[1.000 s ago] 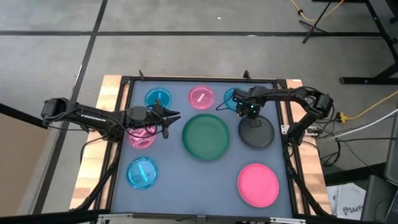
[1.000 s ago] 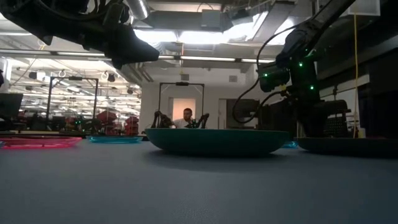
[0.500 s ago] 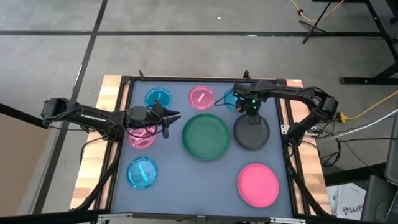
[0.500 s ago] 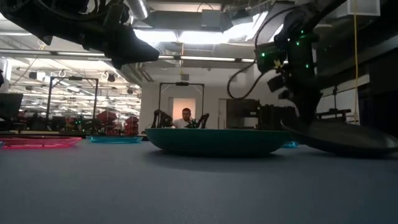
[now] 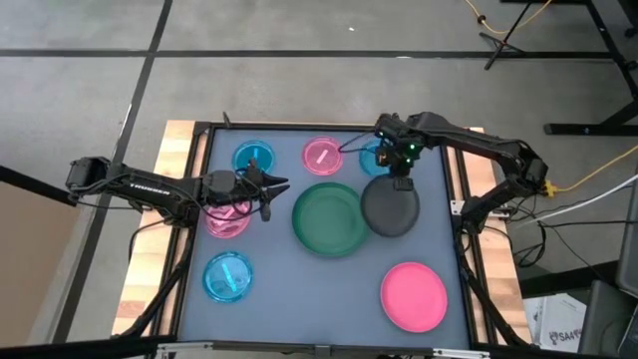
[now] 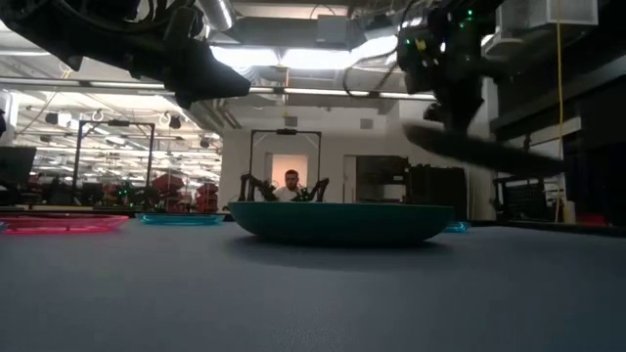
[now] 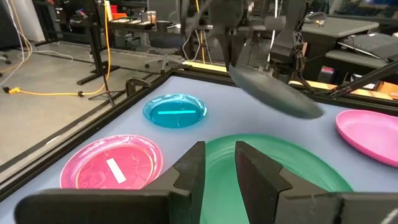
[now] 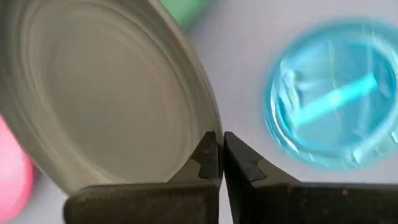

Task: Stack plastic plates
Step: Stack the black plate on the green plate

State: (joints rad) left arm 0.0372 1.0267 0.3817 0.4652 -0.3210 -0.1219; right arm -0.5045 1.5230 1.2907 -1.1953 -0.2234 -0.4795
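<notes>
The robot's right gripper will release the medium dark grey plate inside the large dark green plate [image 5: 337,220].
My right gripper [image 5: 399,172] is shut on the medium dark grey plate [image 5: 389,207], which hangs in the air just right of the large dark green plate [image 5: 331,217]; in the low view the grey plate [image 6: 484,152] floats tilted above the table. The hot pink plate [image 5: 414,296] lies near the right front. Small blue plates [image 5: 254,158] [image 5: 227,276] and a small pink one [image 5: 322,155] lie flat on the mat. My left gripper [image 5: 274,186] hovers open beside a small pink plate [image 5: 227,214], left of the green plate. My right gripper pinches the grey plate's far rim [image 8: 208,124] between its two fingers, one on the plate's inside and one outside. The fingers come from above, pointing down. The plate is lifted clear of the table and tilted, the held edge [image 6: 430,129] highest, the rest sloping down.
Another small blue plate [image 5: 371,157] lies at the far edge right under my right arm, also seen in the right wrist view as the blue plate [image 8: 336,106]. A raised black frame [image 5: 199,150] borders the mat. Bare mat shows between the green and hot pink plates.
My right gripper has risen and carried the grey plate off the table and a little toward the green plate. The plate first tipped up by its far rim, then came clear, and now hangs tilted. The left arm has kept still.
</notes>
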